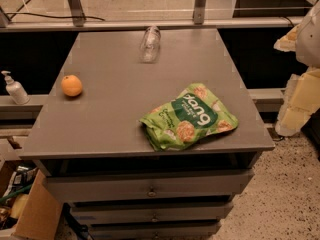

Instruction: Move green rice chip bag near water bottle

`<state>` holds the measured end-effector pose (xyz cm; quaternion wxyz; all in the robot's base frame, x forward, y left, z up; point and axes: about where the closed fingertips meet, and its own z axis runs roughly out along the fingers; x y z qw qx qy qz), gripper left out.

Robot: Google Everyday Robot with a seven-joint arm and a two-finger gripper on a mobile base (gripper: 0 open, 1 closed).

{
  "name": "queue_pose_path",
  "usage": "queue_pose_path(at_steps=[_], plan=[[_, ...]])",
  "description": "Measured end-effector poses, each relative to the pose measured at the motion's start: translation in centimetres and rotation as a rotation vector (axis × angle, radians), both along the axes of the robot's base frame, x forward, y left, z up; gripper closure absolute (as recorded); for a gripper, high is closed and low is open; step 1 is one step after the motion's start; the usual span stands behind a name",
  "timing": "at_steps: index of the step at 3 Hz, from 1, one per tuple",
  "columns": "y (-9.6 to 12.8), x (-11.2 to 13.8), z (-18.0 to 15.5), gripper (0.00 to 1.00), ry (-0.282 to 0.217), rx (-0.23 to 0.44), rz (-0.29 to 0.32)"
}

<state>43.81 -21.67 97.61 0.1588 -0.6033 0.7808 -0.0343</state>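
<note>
Next, my gripper will go to the green rice chip bag's middle [201, 110], around its dark green panel, and close there.
The green rice chip bag [189, 116] lies flat near the front right of the grey tabletop [110, 119]. It is light green with a dark green panel, white lettering and pictures of tan chips. The water bottle [150, 44], small and clear, lies on its side near the table's far edge, well behind the bag and a little to its left. My gripper [299, 104] shows as a pale white and yellowish shape at the right edge of the camera view. It is off the table's right side, apart from the bag, and holds nothing that I can see.
An orange [72, 85] sits at the table's left side. A white pump-top dispenser bottle [15, 89] stands on a ledge left of the table. Drawers [150, 189] run below the tabletop. An open cardboard box [30, 209] is on the floor at the bottom left.
</note>
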Motion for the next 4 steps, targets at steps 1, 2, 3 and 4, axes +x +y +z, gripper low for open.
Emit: queue_pose_path(at_steps=[1, 2, 3, 4], plan=[[0.0, 0.0, 0.0, 0.00, 0.000, 0.000, 0.000], [0.5, 0.2, -0.9, 0.00, -0.018, 0.028, -0.005], [1.9, 0.8, -3.1, 0.00, -0.052, 0.103, 0.001], [3.9, 1.9, -5.0, 0.00, -0.076, 0.176, 0.017]])
